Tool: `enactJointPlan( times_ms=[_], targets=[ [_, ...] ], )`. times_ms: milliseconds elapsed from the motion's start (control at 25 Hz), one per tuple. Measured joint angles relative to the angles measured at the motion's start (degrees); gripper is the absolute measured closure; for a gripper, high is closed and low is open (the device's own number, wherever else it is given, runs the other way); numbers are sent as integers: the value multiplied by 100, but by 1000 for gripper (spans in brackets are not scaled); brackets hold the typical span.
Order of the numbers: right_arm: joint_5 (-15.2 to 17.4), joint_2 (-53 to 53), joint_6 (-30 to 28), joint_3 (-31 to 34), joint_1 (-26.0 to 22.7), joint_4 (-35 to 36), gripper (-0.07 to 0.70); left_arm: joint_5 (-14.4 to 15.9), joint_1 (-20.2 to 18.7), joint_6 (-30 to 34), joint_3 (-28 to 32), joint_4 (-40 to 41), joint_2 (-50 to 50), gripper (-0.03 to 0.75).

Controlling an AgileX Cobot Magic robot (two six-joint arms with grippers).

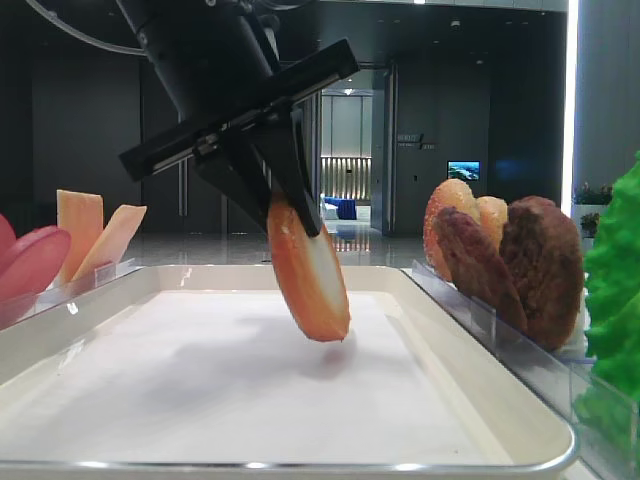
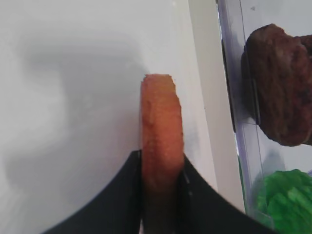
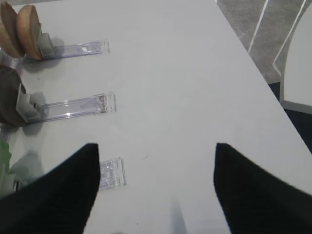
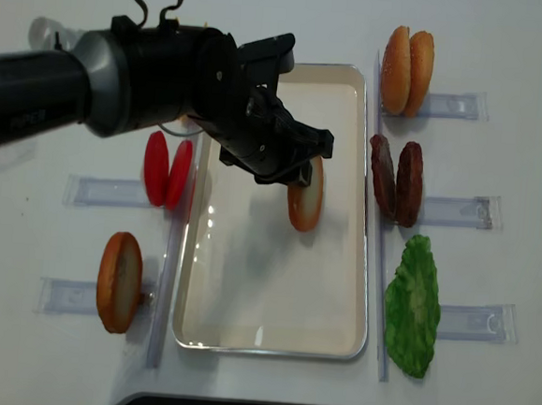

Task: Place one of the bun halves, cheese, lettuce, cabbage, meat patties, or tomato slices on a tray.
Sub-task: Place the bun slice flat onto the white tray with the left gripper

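Note:
Next, my left gripper lets go of the bun half, flat on the bare middle of the cream tray (image 4: 266, 230) (image 2: 87, 180).
My left gripper (image 4: 287, 171) is shut on a bun half (image 4: 306, 201), gripped on edge by its upper part (image 2: 162, 126). The bun hangs tilted over the middle of the cream tray (image 4: 244, 304), its lower edge (image 1: 325, 330) just at the white liner; I cannot tell if it touches. Over bare table on the right, my right gripper (image 3: 156, 145) stands open and holds nothing. Cheese (image 1: 95, 235) and tomato slices (image 4: 167, 169) stand left of the tray, meat patties (image 4: 397, 180) and lettuce (image 4: 413, 303) right of it. The lettuce is in view.
Clear plastic racks (image 4: 453, 212) line both sides of the tray. Two more bun halves (image 4: 407, 58) stand at the far right, another (image 4: 119, 282) at the near left. The left arm (image 4: 93, 76) reaches in from the left, hiding the cheese from above.

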Motion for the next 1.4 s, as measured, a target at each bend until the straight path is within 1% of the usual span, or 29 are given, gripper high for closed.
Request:
enactJointPlan(
  times_ms=[200,880,960,1040,1160,1400],
  targets=[
    [0,0,0,0,0,0,160,-11,0,60,-11,-51,144,592],
    [0,0,0,0,0,0,160,220,5,65,-63,-14,180,593],
    [0,0,0,0,0,0,160,252,5,65,-67,-7,180,579],
    [0,0,0,0,0,0,160,360,5,45,-67,36,180,554],
    [0,0,0,0,0,0,160,666,5,-74,-62,196,220,533],
    [0,0,0,0,0,0,160,830,5,-436,-62,580,231,524]
  ],
)
